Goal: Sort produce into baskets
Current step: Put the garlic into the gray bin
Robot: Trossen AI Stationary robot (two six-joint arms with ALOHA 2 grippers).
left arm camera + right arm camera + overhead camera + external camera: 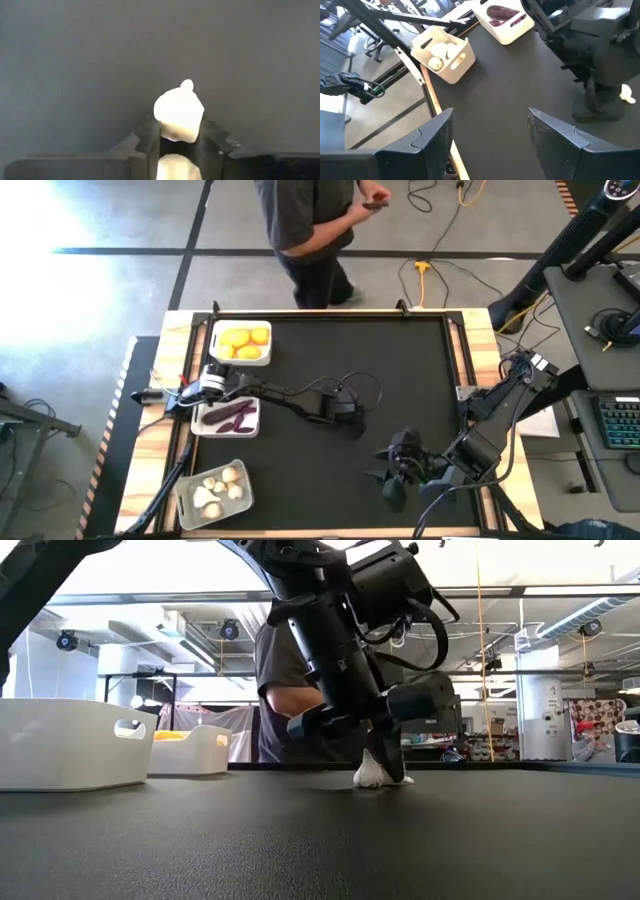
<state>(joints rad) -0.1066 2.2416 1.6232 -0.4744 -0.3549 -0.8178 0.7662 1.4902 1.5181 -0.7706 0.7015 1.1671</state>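
I should let go of the white garlic bulb with my left gripper among the garlic bulbs in the near basket [212, 496].
A white garlic bulb [178, 111] sits on the black table near its middle, and my left gripper [179, 142] is shut on it. In the low view the bulb [370, 776] shows under that gripper [385, 765]; from above, the gripper [352, 423] hides it. My right gripper [492, 135] hangs open above the table's near right part [392, 478], holding nothing. Three baskets stand along the left edge: yellow fruits [243, 340] in the far one, purple pieces [230, 416] in the middle one, garlic bulbs [216, 486] in the near one. My left gripper pinches the garlic bulb's two opposite sides [165, 131] between its fingers [151, 142], at the bulb's wide lower part. The fingers slant down at it from the table's left side. The bulb rests with its underside on the table [372, 784], its pointed tip [186, 85] away from the gripper.
A person stands beyond the table's far edge [310, 230]. The black mat [420, 370] lies bare between the bulb and the far and right edges. Cables trail along my left arm [300, 395]. The white baskets [60, 745] stand on the left in the low view.
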